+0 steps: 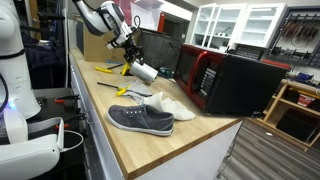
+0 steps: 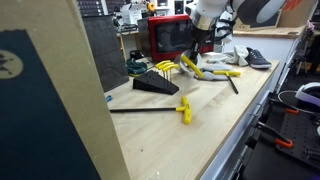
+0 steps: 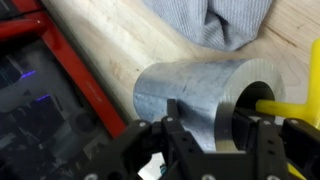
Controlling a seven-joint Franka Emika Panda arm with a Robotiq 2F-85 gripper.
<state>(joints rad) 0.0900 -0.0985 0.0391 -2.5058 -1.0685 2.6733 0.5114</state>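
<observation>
Next, I release the silver metal cup on the wooden bench (image 1: 158, 88) between the grey cloth and microwave.
A silver metal cup (image 3: 190, 95) fills the wrist view, its open mouth turned to the right. My gripper (image 3: 215, 128) is shut on the cup's wall, one finger (image 3: 178, 122) outside and the other inside the mouth. A yellow handle (image 3: 285, 105) shows just past the rim. In both exterior views the gripper (image 1: 135, 58) (image 2: 205, 45) holds the cup (image 1: 146, 71) tilted a little above the wooden bench (image 1: 150, 150). A grey cloth (image 3: 215, 20) lies beyond the cup.
A grey shoe (image 1: 140, 119) and a pale cloth (image 1: 172, 104) lie on the bench near a red and black microwave (image 1: 225, 80). Yellow-handled tools (image 2: 192, 66) (image 2: 184, 110) and a black wedge (image 2: 155, 86) are spread along it. The microwave's red edge (image 3: 90, 70) runs beside the cup.
</observation>
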